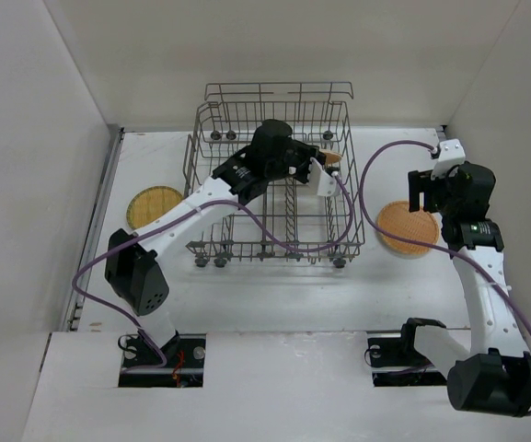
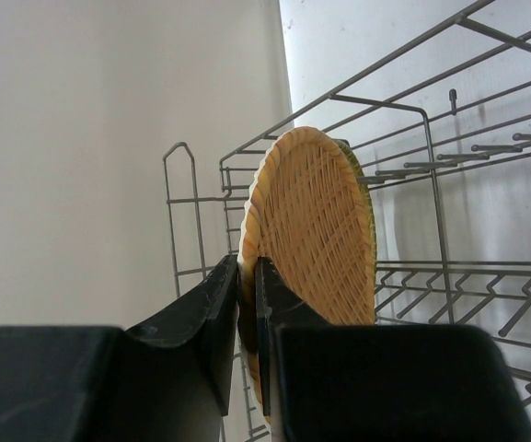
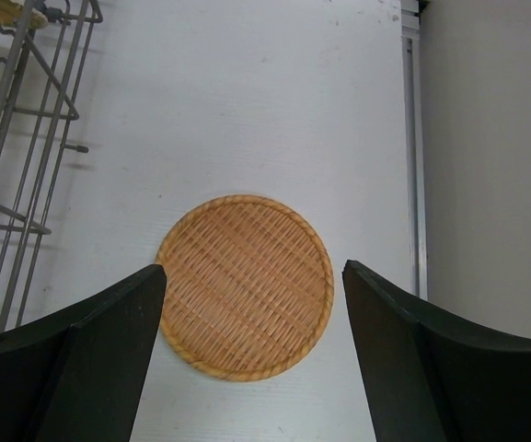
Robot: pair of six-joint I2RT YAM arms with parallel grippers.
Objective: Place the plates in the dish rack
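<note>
My left gripper has the tan plate, now held on edge above the rack's wires. It will lower the plate and then let go so that the plate rests upright in the rack [image 1: 312, 173] just in front of the greenish plate.
The grey wire dish rack [image 1: 265, 247] stands in the middle of the table. My left gripper [image 1: 324, 173] reaches over its right half and is shut on the rim of a woven tan plate [image 2: 311, 230], held upright on edge above the rack's wires [image 2: 431, 184]. A greenish edge [image 2: 364, 184] shows just behind that plate. A second plate [image 1: 155, 207] lies flat left of the rack. A third plate [image 3: 245, 287] lies flat right of the rack, and my right gripper [image 3: 254, 267] hangs open above it, one finger on each side, apart from it.
White walls close in the table at left, back and right. A metal rail [image 3: 410, 138] runs along the right wall, close to the right plate. The rack's right side [image 3: 17, 138] stands a short way left of that plate.
</note>
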